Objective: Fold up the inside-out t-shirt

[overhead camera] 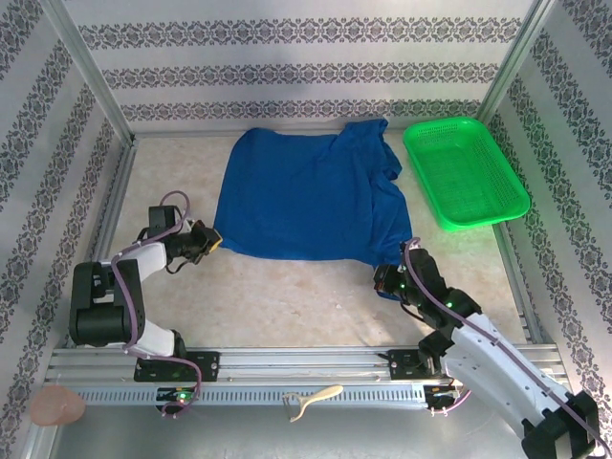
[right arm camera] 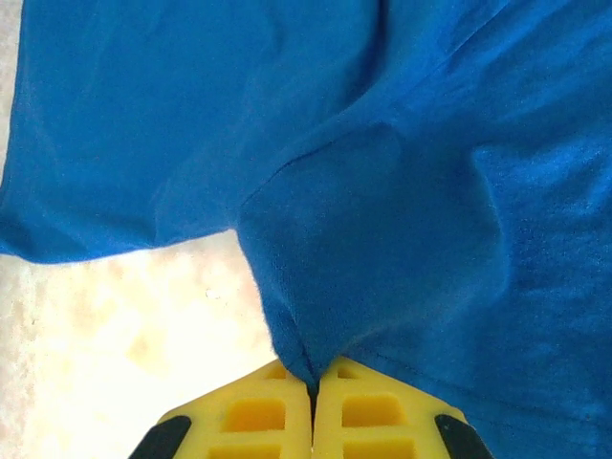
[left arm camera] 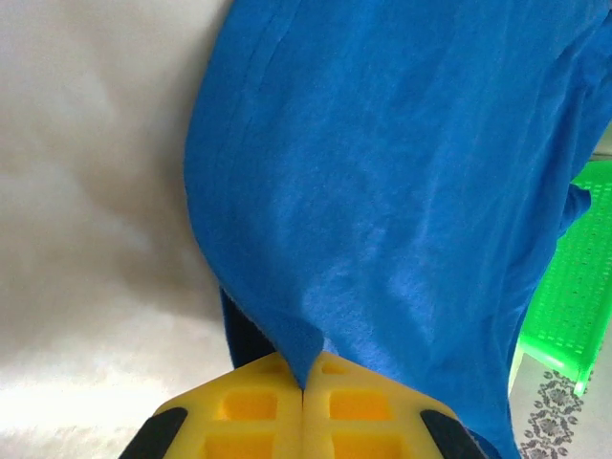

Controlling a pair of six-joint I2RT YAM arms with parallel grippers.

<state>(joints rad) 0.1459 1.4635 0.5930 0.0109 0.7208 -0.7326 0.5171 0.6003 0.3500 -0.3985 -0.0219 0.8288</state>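
Note:
My left gripper is to put down the t-shirt's corner. It will let go on the bare pale table (overhead camera: 204,292) between the hem and the metal rail.
The royal-blue t-shirt (overhead camera: 311,196) lies spread on the pale table, plain blue side up, with no graphic showing. My left gripper (overhead camera: 208,239) is shut on the shirt's near-left corner. In the left wrist view the yellow fingers (left arm camera: 253,406) pinch a point of t-shirt (left arm camera: 382,191) cloth, with the left gripper (left arm camera: 304,387) closed tight. My right gripper (overhead camera: 390,283) is shut on the near-right corner. In the right wrist view the t-shirt (right arm camera: 382,191) fabric bunches into the right gripper (right arm camera: 312,382), whose jaws meet on it.
A green mesh basket (overhead camera: 465,170) stands at the back right, close to the shirt's right sleeve, and it shows again as the green basket (left arm camera: 574,306). Patterned walls enclose the table. A metal rail (overhead camera: 287,368) runs along the near edge.

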